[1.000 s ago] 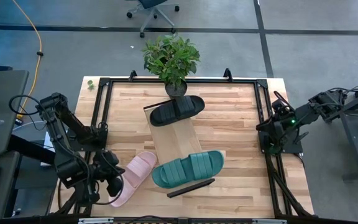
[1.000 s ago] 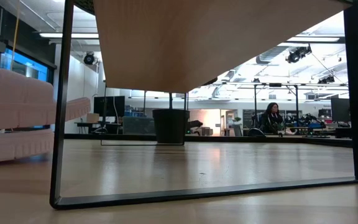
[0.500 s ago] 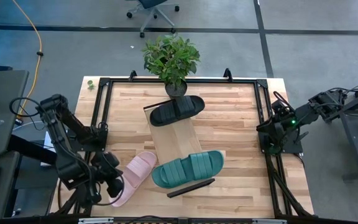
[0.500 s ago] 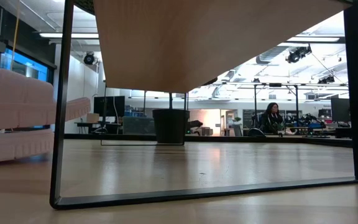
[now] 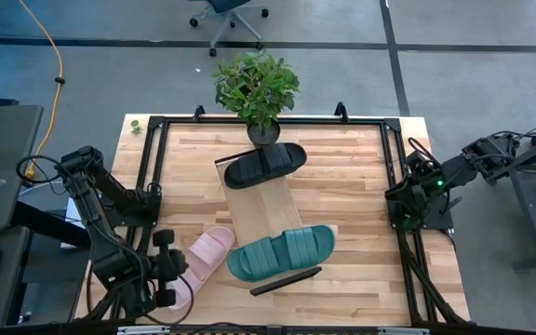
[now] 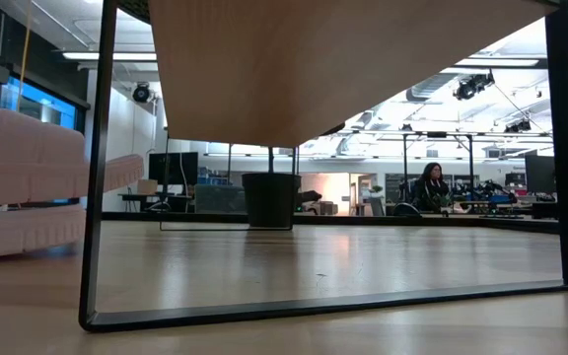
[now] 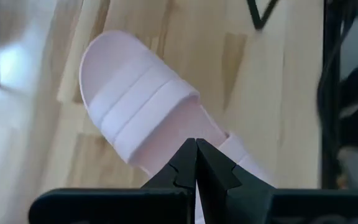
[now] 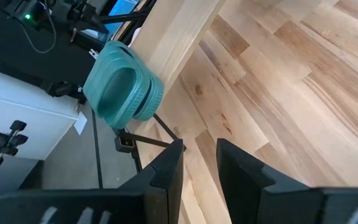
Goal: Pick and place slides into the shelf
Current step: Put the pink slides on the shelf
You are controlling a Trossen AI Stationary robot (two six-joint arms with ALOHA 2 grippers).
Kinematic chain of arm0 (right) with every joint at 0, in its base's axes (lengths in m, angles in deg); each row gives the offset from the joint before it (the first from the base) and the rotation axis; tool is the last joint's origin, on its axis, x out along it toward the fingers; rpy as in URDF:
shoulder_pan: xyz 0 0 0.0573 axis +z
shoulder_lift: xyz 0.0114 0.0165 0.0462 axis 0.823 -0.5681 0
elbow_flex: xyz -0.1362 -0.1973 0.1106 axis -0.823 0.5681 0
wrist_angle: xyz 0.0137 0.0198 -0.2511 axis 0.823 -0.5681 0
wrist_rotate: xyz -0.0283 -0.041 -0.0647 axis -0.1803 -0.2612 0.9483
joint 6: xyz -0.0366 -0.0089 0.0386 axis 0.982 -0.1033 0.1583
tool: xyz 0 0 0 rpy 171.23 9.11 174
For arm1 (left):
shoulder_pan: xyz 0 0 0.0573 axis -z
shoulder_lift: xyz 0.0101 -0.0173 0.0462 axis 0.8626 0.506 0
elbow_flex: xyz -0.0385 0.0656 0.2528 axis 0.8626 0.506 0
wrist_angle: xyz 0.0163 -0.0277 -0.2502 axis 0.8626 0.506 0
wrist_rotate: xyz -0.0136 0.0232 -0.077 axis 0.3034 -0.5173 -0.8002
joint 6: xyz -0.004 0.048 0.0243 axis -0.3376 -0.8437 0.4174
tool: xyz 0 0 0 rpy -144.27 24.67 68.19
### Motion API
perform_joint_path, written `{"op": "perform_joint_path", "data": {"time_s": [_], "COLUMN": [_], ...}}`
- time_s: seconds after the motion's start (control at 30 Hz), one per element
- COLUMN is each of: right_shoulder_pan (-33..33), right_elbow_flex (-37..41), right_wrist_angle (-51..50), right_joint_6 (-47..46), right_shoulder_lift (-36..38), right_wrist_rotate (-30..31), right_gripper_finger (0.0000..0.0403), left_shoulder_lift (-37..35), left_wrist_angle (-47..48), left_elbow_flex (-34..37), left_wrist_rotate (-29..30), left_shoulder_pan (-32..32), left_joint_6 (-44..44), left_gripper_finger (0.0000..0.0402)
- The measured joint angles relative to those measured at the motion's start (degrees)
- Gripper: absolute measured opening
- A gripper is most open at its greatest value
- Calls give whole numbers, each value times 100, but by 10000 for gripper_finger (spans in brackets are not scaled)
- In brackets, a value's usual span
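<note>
The pink slide's middle is under my shut left gripper, short of its front strap, so next the gripper opens, turns and grabs the front strap's edge [image 7: 162, 129].
The pair of pale pink slides [image 5: 207, 256] lies nested together on the tabletop near the near-left corner; it fills the left wrist view [image 7: 138, 115] and shows at the left of the low view [image 6: 23, 187]. My left gripper [image 5: 170, 279] [image 7: 196, 144] is shut, over the pink slides' middle. The shelf [image 5: 261, 209] stands slantwise mid-table, with the black slide [image 5: 265, 165] on its far end and the dark green slide [image 5: 282, 251] on its near end. My right gripper [image 8: 199, 158] waits open at the table's right edge [image 5: 408, 200]. My left gripper has its shut fingertips [image 7: 191, 155] in front of the pink slides' middle [image 7: 232, 146]. I cannot tell whether they touch them. The pink slides lie flat on the table.
A potted plant [image 5: 257, 88] stands at the far edge behind the shelf. Black frame rails [image 5: 152, 167] run along the table's sides. A black bar [image 5: 287, 280] lies by the green slide. A person sits far off in the room [image 6: 430, 187].
My left arm has come down slightly, its gripper staying shut by the pink slides' middle. The slides and the shelf have kept their places.
</note>
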Motion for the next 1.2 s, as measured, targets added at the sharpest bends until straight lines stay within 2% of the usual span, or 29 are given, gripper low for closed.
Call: {"op": "perform_joint_path", "data": {"time_s": [0.2, 0.37, 0.57, 0.7, 0.9, 1.2], "right_shoulder_pan": [0, 1, 1, 0, 0, 0], "right_elbow_flex": [0, 0, 0, 0, 0, 0], "right_wrist_angle": [0, 0, 2, 5, 161, 352], "right_joint_6": [-9, -384, -848, -1048, -1070, -1029], "right_shoulder_lift": [1, 1, 1, 1, -1, -1], "right_wrist_rotate": [61, 396, 866, 1188, 1624, 1982], "right_gripper_finger": [87, 87, 87, 87, 87, 87], "left_shoulder_lift": [0, 0, 0, 76, 635, 1107], "left_wrist_angle": [138, 260, 243, 425, 1024, 1107], "left_elbow_flex": [0, 0, 0, 0, 7, 7], "left_wrist_rotate": [4, -2, -24, -147, -306, 255], "left_shoulder_pan": [0, 0, 0, 0, 0, 4], "left_joint_6": [-1888, -3256, -4475, -4946, -4999, -4695], "left_gripper_finger": [0, 1, 1, 1, 1, 7]}}
